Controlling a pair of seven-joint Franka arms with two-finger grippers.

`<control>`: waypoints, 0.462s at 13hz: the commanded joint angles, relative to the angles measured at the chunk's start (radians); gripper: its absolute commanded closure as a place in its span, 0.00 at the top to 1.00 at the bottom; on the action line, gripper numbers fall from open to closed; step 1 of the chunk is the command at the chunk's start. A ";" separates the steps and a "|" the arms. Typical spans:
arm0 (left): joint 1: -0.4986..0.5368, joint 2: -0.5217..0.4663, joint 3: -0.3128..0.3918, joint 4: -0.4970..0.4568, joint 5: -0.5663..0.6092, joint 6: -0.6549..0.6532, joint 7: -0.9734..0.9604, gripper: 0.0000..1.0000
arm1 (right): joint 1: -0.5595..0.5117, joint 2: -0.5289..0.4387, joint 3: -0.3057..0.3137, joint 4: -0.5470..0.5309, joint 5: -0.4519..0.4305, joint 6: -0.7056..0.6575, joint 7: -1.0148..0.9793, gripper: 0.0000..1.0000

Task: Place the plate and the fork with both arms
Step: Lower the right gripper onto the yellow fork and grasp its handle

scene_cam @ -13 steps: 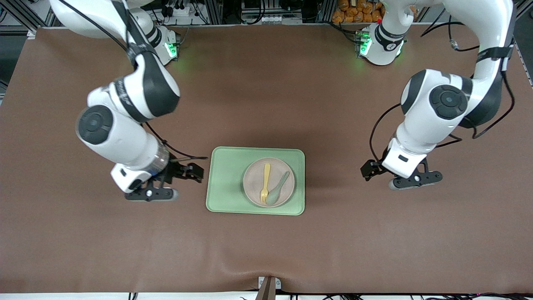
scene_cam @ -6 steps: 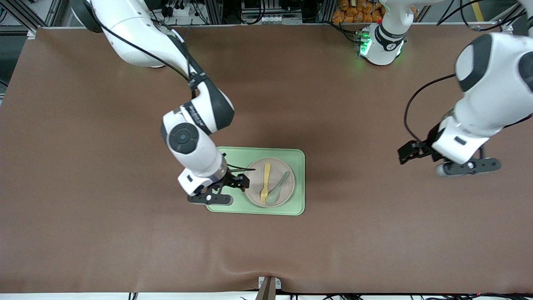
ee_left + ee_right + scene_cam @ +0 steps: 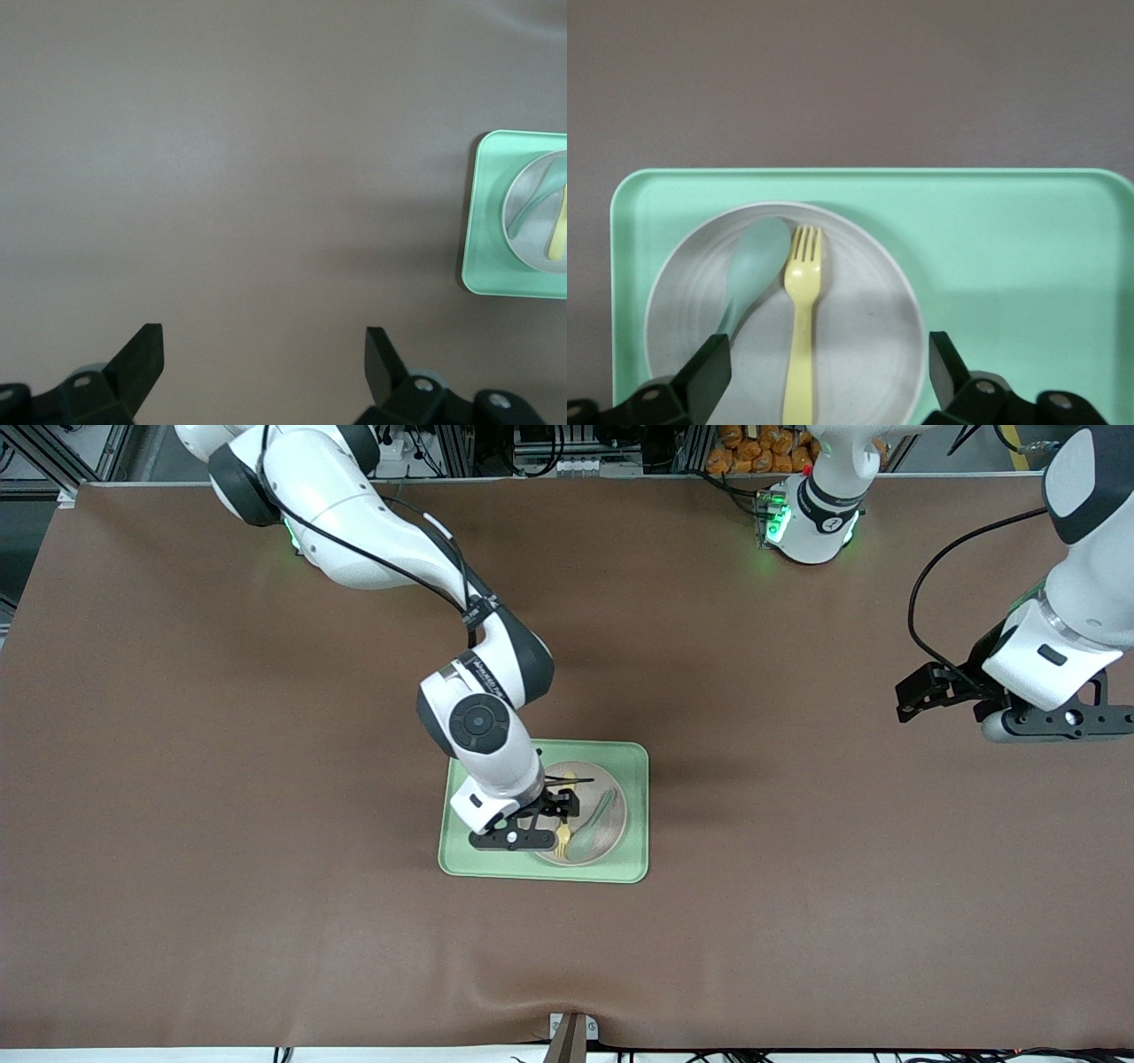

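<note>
The yellow fork is next for my right gripper, which should go down to it and close on the middle of the fork's handle (image 3: 566, 815) (image 3: 800, 359), above the plate.
The pale beige-pink plate (image 3: 613, 815) lies on the light-green tray (image 3: 545, 870), with the yellow fork (image 3: 562, 838) and a grey-green spoon (image 3: 595, 822) side by side on it. My right gripper (image 3: 556, 804) hangs open over the plate. In the right wrist view its fingertips (image 3: 713, 363) straddle the handle of the fork (image 3: 801, 336) above the plate (image 3: 864, 354), touching nothing. My left gripper (image 3: 921, 691) is open and empty over bare table near the left arm's end. Its wrist view (image 3: 263, 359) shows the tray (image 3: 493, 257) far off.
The spoon (image 3: 749, 270) lies close beside the fork on the plate. The tray (image 3: 1010, 230) has bare green floor on the side of the plate toward the right arm's end. Brown table mat (image 3: 797, 921) surrounds the tray.
My right gripper has moved from beside the tray to over the plate and fork. My left gripper has moved away from the tray, toward its own end of the table.
</note>
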 commanded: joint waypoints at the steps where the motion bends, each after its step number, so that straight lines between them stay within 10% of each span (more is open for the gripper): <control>1: 0.020 -0.003 -0.001 0.031 -0.015 -0.024 0.025 1.00 | 0.025 0.055 -0.017 0.068 -0.048 -0.007 0.009 0.94; 6: 0.034 -0.003 -0.001 0.050 -0.015 -0.028 0.025 1.00 | 0.037 0.068 -0.015 0.055 -0.069 -0.012 0.011 0.73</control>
